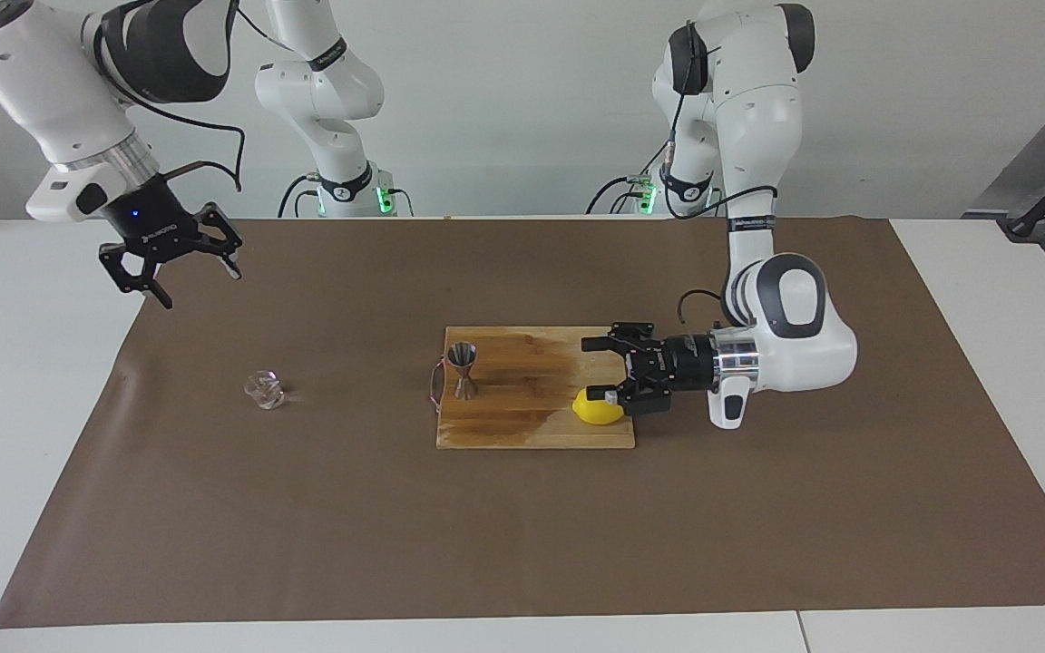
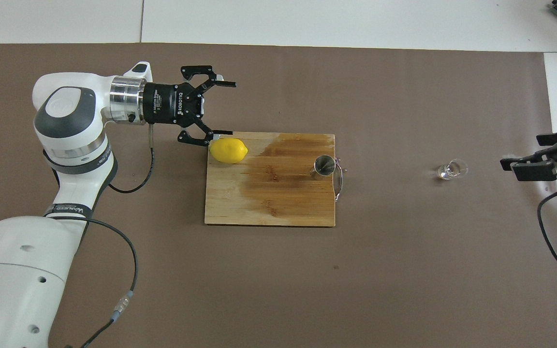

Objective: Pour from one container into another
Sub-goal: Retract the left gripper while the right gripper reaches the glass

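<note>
The small clear glass cup on the brown mat is next, so my right gripper needs to go over to it and close around the cup's sides [image 2: 452, 169].
The small clear glass cup [image 1: 265, 390] [image 2: 451, 169] stands alone on the brown mat toward the right arm's end. The steel jigger [image 1: 463, 367] [image 2: 324, 166] stands upright on the wooden board [image 1: 532, 431] [image 2: 269, 208], at the board's end nearest the cup. My left gripper [image 1: 597, 370] [image 2: 227, 108] hangs level in the air at the board's other end, open, holding nothing. One of its fingers is above a lemon. My right gripper [image 1: 199, 286] [image 2: 530, 157] hangs open and empty in the air over the mat's edge, to the side of the cup.
A yellow lemon [image 1: 597, 409] [image 2: 228, 150] lies on the board's corner toward the left arm's end. The board carries a dark wet patch and a wire handle [image 2: 339, 181] beside the jigger. The brown mat [image 1: 522, 544] covers most of the white table.
</note>
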You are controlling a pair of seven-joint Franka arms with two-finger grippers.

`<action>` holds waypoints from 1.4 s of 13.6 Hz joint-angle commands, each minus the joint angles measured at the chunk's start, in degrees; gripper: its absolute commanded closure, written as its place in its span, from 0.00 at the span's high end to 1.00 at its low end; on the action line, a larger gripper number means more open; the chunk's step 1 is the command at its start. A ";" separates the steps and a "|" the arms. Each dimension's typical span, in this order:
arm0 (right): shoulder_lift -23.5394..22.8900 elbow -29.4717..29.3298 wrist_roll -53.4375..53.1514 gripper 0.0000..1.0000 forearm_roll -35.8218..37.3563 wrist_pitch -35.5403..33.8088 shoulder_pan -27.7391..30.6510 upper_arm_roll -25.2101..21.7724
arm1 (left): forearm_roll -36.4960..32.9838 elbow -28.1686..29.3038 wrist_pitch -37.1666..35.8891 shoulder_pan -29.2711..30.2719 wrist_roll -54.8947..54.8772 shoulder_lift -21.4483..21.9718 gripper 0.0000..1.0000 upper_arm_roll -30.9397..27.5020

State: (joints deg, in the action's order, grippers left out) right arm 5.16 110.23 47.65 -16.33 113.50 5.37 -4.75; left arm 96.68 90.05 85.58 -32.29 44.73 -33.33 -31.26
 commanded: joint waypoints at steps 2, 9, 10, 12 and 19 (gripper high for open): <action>-2.33 5.61 25.40 1.00 -13.52 4.28 2.27 -2.36 | -12.08 -3.89 -5.32 1.79 -0.51 0.64 1.00 -4.60; -15.94 3.60 58.56 1.00 -32.93 0.51 2.98 -8.78 | -46.44 -16.48 -11.84 10.32 -18.78 3.35 1.00 -3.81; -17.45 3.42 60.61 1.00 -34.63 -0.20 3.07 -9.05 | -48.84 -16.48 -11.41 10.32 -19.06 4.58 1.00 -2.68; -21.66 2.72 65.69 1.00 -39.44 -3.27 3.33 -10.10 | -52.80 -17.35 -11.23 11.54 -19.32 6.17 1.00 -1.27; -27.91 2.72 76.52 1.00 -42.90 -5.22 3.50 -10.63 | -79.87 -16.84 -6.67 13.14 -44.09 13.63 1.00 5.50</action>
State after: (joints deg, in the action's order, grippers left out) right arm -20.81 114.10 120.82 -57.85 109.94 8.13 -15.24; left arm 21.82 72.34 76.52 -19.77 5.25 -22.08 -27.92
